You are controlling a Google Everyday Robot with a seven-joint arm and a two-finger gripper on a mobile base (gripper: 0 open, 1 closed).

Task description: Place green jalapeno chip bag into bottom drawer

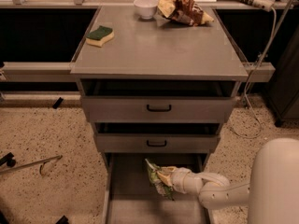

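Observation:
The robot's gripper will release the green jalapeno chip bag on the bottom drawer's grey bottom (170,200), closer to the robot than the bag hangs. It hangs upright over that open drawer now.
The green jalapeno chip bag (156,178) is light green and white, crumpled, and hangs upright over the open bottom drawer (128,204). My gripper (164,177) is shut on the bag's right side, with my white arm reaching in from the lower right. The bag is held above the drawer's grey floor, just in front of the middle drawer's face. The drawer is pulled out toward me and its floor shows to the left of and below the bag.
On the cabinet top (159,45) lie a green-topped yellow sponge (100,35), a white bowl (145,7) and a brown-and-yellow snack bag (182,10). Two shallower drawers with black handles (158,108) are above. A metal tool (32,163) lies on the speckled floor at left.

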